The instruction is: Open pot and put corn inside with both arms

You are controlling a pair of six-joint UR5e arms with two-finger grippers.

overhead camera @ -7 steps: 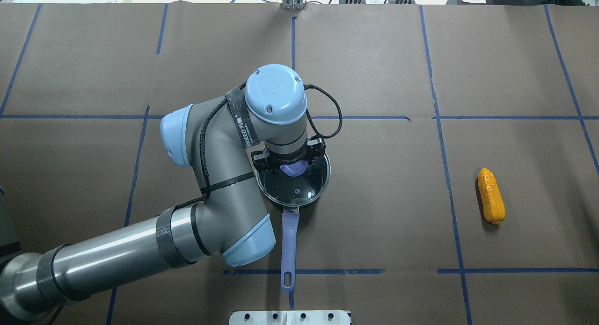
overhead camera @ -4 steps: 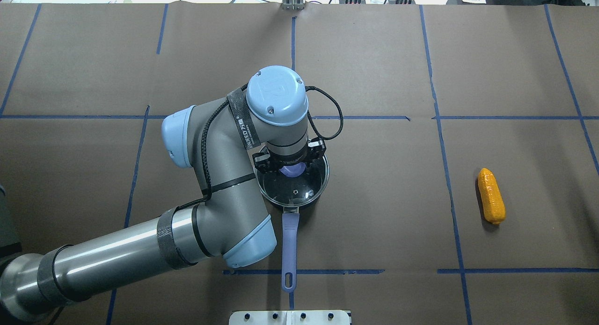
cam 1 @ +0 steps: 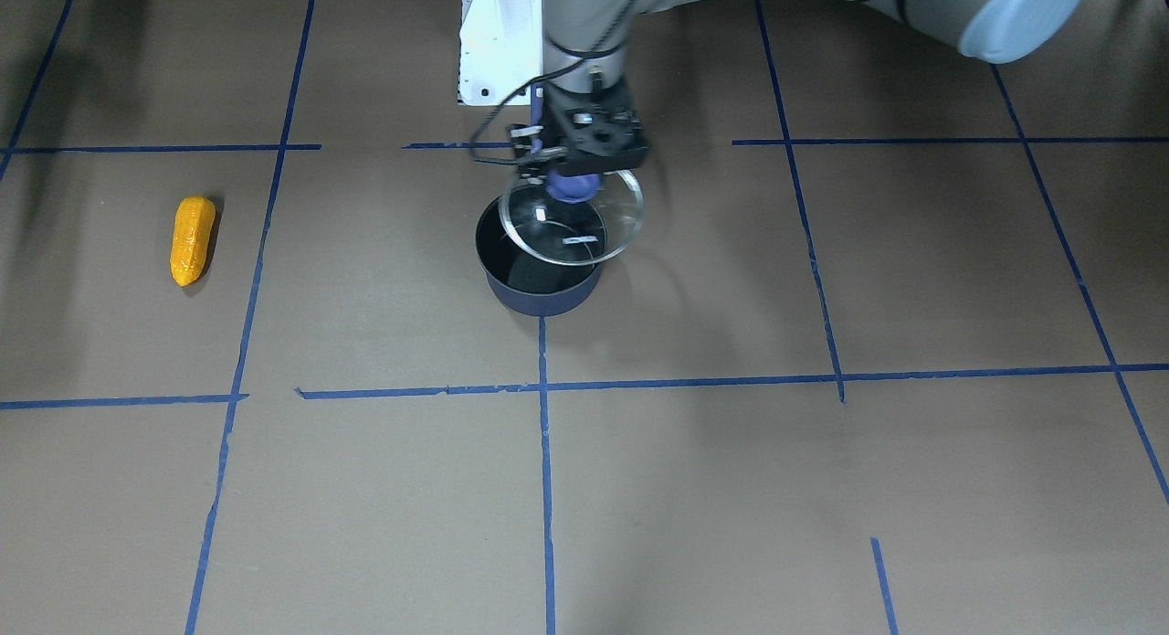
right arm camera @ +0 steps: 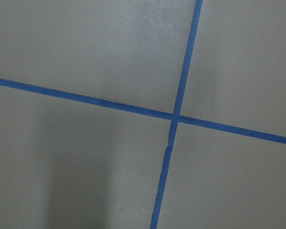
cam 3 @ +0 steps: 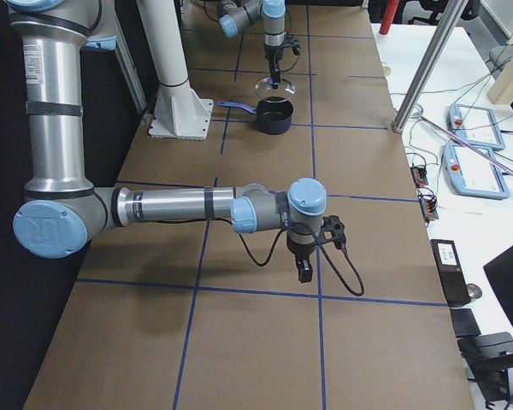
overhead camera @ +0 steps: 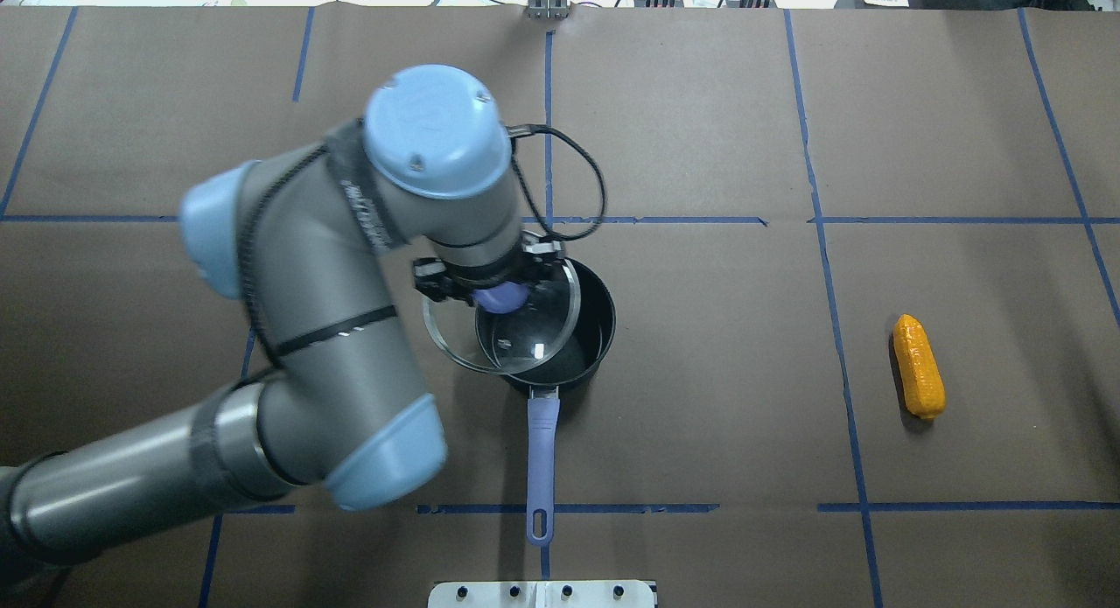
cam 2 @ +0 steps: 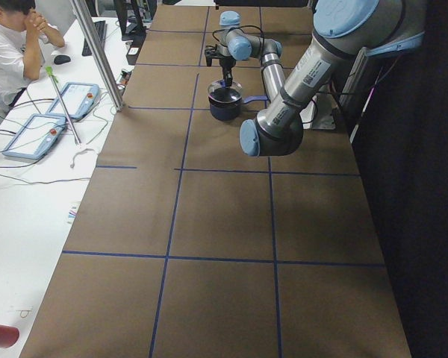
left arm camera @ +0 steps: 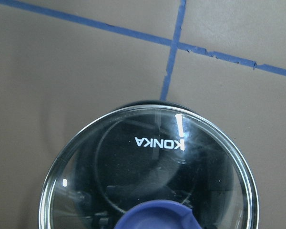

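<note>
My left gripper is to let go of the glass lid, now held tilted above the pot, on the bare table (cam 1: 692,268) (left arm camera: 28,112) beside the pot, facing away from the corn.
The dark navy pot (overhead camera: 597,321) stands mid-table with its purple-blue handle (overhead camera: 541,450) pointing toward the robot; it also shows in the front view (cam 1: 539,295). My left gripper (overhead camera: 495,296) is shut on the purple knob of the glass lid (overhead camera: 527,338). It holds the lid above the pot, tilted and shifted toward my left, so part of the black inside is uncovered. The left wrist view shows the lid (left arm camera: 148,167) with "KONKA". The corn (overhead camera: 918,366) lies on the table far to the right, alone. My right gripper (cam 3: 303,272) hangs over bare table far from both; I cannot tell its state.
The white base stand (overhead camera: 542,593) sits at the table's near edge behind the pot handle. Blue tape lines cross the brown table cover. A seated person (cam 2: 15,33) and teach pendants (cam 2: 75,101) are on a white side table beyond the far edge.
The lid sat on the pot with my left gripper at its knob. Now the left arm has risen and swung left, lifting the lid off the pot.
</note>
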